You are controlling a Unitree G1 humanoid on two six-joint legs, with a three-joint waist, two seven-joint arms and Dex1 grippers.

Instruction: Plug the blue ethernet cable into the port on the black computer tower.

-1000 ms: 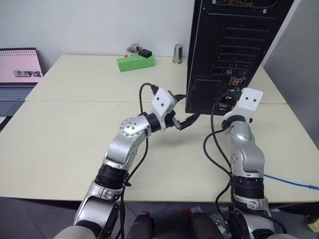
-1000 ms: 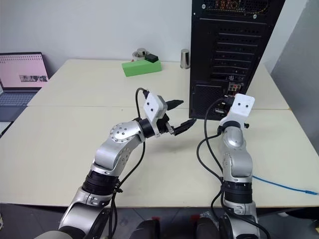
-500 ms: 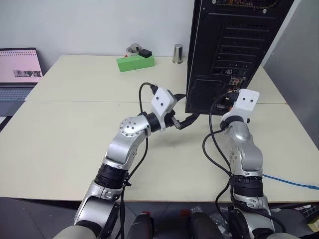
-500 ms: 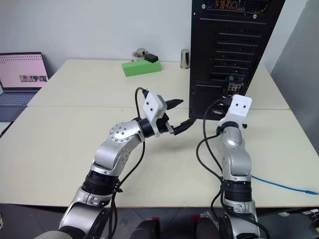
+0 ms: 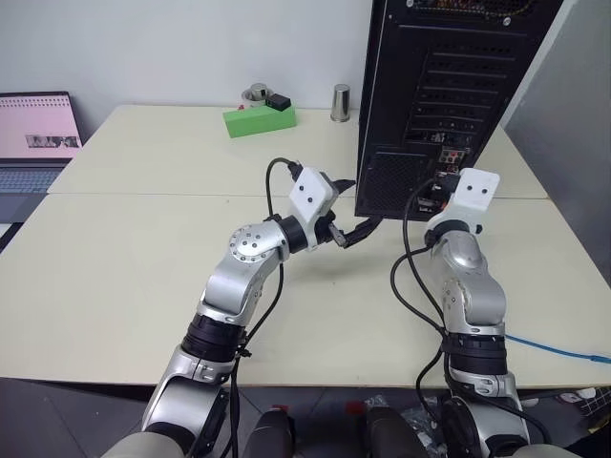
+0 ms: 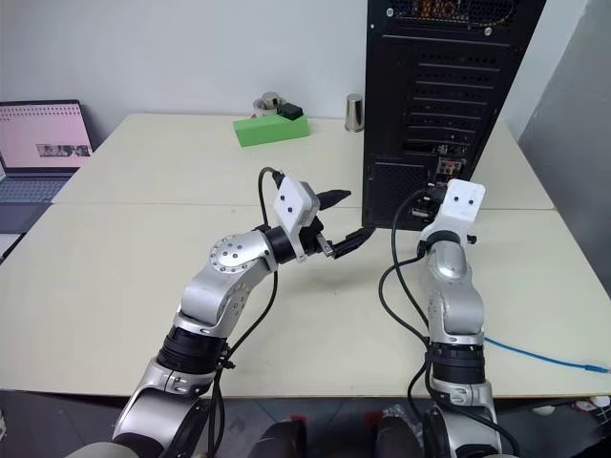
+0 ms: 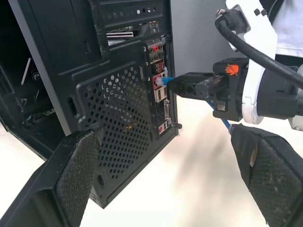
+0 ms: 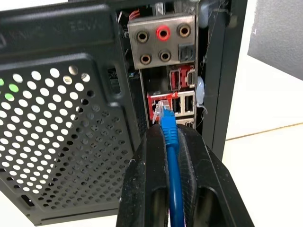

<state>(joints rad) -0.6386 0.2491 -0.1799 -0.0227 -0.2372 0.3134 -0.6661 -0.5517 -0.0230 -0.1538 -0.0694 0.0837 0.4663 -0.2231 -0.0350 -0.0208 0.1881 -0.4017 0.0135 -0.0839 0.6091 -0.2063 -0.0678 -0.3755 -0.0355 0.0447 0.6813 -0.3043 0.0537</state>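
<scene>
My right gripper needs to release the blue ethernet cable in the red-rimmed port (image 5: 441, 182) (image 8: 160, 105) under the round jacks on the tower. The cable's plug is now at that port's mouth.
The black computer tower (image 5: 430, 95) stands upright at the table's far right, its rear panel facing me. My right gripper (image 8: 166, 133) is shut on the blue ethernet cable (image 8: 170, 142) just behind the plug (image 8: 163, 113). The plug's tip sits at the mouth of a red-rimmed port (image 8: 154, 105) on the rear panel; how far in it is I cannot tell. In the left wrist view the right gripper (image 7: 176, 85) reaches the panel from the side. The cable's slack (image 5: 563, 348) trails across the table, its free end near the right edge. My left gripper (image 5: 353, 205) hangs open near the tower's lower left corner, holding nothing.
A green box (image 5: 260, 118) with small items on it and a metal cylinder (image 5: 340, 102) stand at the back of the table (image 5: 124, 277). An open laptop (image 5: 36, 143) is at the far left. A grey panel (image 5: 573, 114) rises right of the tower.
</scene>
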